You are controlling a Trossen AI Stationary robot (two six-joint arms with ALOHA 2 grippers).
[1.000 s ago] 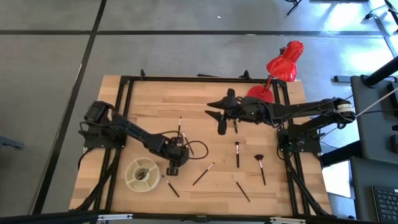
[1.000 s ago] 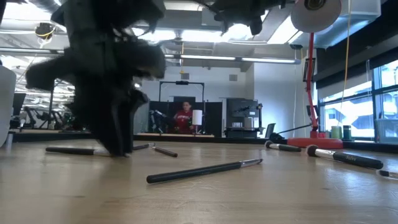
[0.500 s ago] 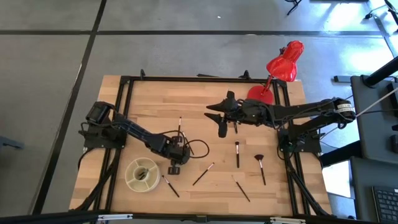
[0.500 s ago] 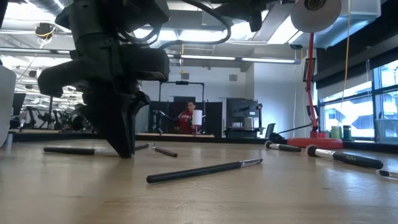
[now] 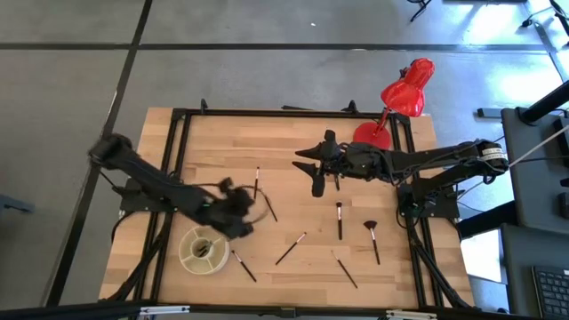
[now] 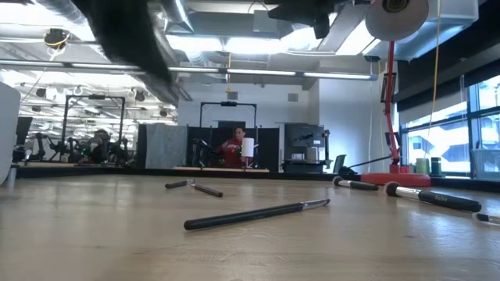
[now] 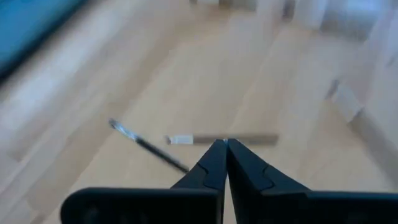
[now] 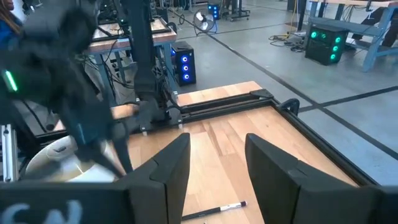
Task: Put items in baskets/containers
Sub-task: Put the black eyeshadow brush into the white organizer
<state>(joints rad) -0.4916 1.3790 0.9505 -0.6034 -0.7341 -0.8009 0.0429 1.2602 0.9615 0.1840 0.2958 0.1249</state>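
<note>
The robot's left gripper needs to release the dark brush inside the round cream-white container [image 5: 203, 247] at the near edge of the table.
My left gripper [image 5: 236, 215] hangs blurred above the table, just beyond the round cream-white container [image 5: 184, 250], and is shut on a thin dark brush [image 7: 146, 144]. In its own wrist view the fingertips [image 7: 225, 144] meet. My right gripper [image 5: 308, 171] waits open, high over the table's far middle [image 8: 217, 155]. Several more brushes lie flat on the wood: one [image 5: 256, 182] and another [image 5: 269, 207] near the left gripper, one [image 5: 243, 265] beside the container, a fan-tipped one [image 5: 372, 238] to the right. My left gripper holds the dark brush near one end [image 7: 184, 165]; the finger in front hides the place of contact. The brush lies across the fingers and sticks out to one side, its silvery end [image 7: 115, 125] free. It is lifted clear of the table.
A red desk lamp [image 5: 404, 93] stands at the far right corner, its base [image 5: 369, 135] behind the right gripper. Black frame rails [image 5: 178, 169] run along the table's edges. Further brushes [image 5: 291, 248], [image 5: 339, 220], [image 5: 345, 269] lie toward the near middle. A person sits in the room behind [image 6: 231, 148].
My left gripper has shut at the table top on the end of a dark brush. It has then risen quickly and swung a little toward the table's left edge, rolling as it went. The brush that lay beside it has left the table.
</note>
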